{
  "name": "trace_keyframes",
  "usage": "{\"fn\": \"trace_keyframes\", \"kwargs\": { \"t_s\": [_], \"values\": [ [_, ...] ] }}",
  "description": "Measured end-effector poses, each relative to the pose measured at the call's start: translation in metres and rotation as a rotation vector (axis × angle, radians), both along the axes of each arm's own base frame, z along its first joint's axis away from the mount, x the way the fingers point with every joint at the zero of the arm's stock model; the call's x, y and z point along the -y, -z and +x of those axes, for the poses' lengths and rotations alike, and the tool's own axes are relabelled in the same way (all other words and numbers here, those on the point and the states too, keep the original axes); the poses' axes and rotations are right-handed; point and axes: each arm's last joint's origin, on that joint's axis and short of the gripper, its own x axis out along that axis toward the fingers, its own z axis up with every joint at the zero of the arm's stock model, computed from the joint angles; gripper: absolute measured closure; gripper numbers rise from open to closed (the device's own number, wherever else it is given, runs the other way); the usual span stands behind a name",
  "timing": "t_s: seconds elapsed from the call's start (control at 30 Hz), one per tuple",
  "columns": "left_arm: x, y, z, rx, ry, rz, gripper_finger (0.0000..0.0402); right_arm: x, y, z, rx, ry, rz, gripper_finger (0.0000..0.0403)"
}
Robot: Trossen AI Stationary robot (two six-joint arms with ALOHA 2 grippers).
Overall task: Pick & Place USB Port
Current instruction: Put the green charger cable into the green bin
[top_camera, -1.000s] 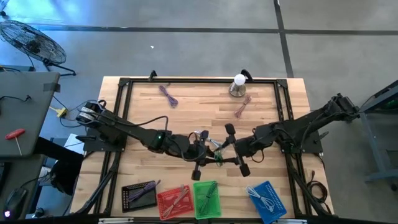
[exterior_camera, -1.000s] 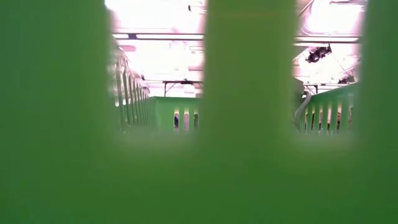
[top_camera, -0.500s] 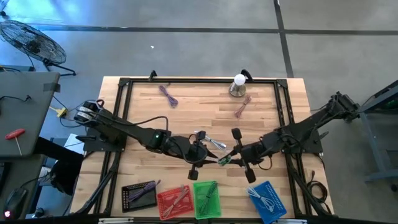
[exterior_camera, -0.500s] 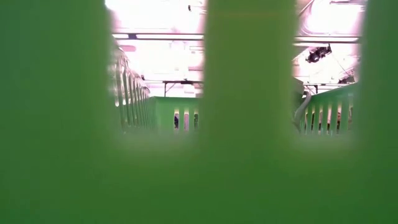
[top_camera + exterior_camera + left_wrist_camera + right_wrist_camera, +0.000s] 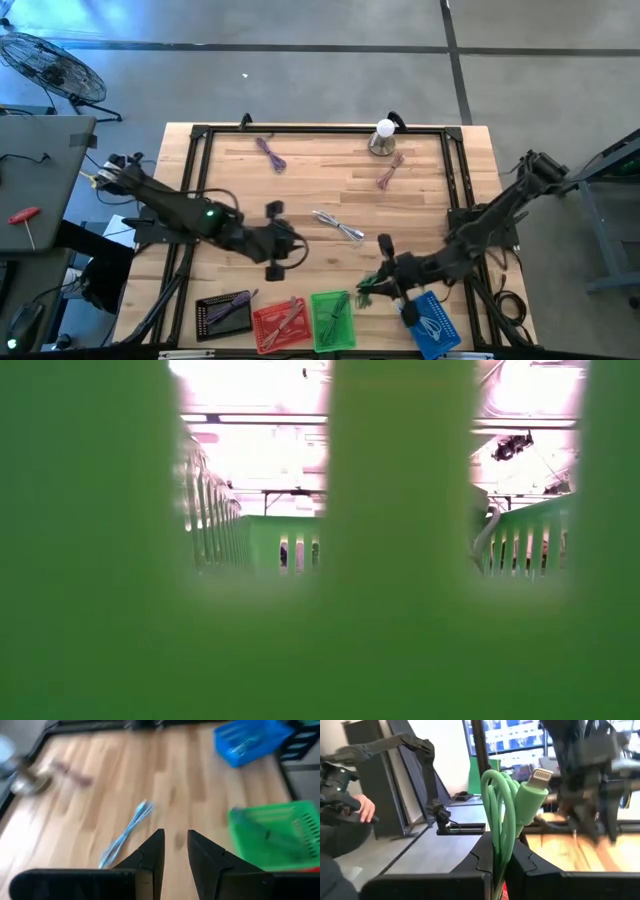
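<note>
The coiled green cable will leave my right gripper inside the green basket [image 5: 330, 300], near its far edge.
My right gripper [image 5: 377, 286] is shut on a coiled green cable [image 5: 502, 800] with a white-tipped plug [image 5: 540, 774]. It hovers just to the right of the green basket [image 5: 331, 318], near the table's front edge. My left gripper [image 5: 277, 250] stands left of the table's middle, slightly open with nothing between its fingers [image 5: 175, 854]. A pale blue-white cable [image 5: 338, 227] lies flat on the wood between the two arms and also shows in the left wrist view [image 5: 126, 832]. My right gripper pinches the bundled strands of the green cable [image 5: 498, 851] between its two fingers. The fingers lie about level and point toward the table's left. The loops and the plug stick out past the fingertips, and the cable [image 5: 366, 288] appears clear of the table.
Along the front edge stand a black basket [image 5: 224, 312], a red basket [image 5: 280, 324] and a blue basket [image 5: 430, 320]. A purple cable [image 5: 270, 152], a pinkish cable [image 5: 389, 171] and a small bell-like object [image 5: 383, 136] lie at the far side. A green slotted wall [image 5: 400, 560] fills the low view.
Both grippers met at the table's middle over the green cable. My right gripper took it and has carried it toward the near edge, beside the green basket. My left gripper has let go of it and drawn back toward the table's left.
</note>
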Motion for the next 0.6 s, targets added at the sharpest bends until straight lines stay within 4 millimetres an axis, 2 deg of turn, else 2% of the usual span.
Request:
{"fn": "trace_keyframes", "kwargs": {
  "t_s": [0.17,0.3,0.4,0.6],
  "values": [
    [0.006,-0.001,-0.030,-0.054,-0.134,0.014,0.0321,-0.020,0.030,0.022,-0.033,0.004,0.089,0.0395],
    [0.011,0.000,-0.043,-0.067,-0.187,0.028,0.0321,-0.034,0.057,0.040,-0.060,0.034,0.152,0.0395],
    [0.013,0.001,-0.047,-0.077,-0.185,0.046,0.0321,-0.050,0.071,0.053,-0.096,0.078,0.161,0.0395],
    [0.012,0.002,-0.048,-0.097,-0.176,0.045,0.0321,-0.080,0.085,0.076,-0.224,0.183,0.132,0.0395]
  ]
}}
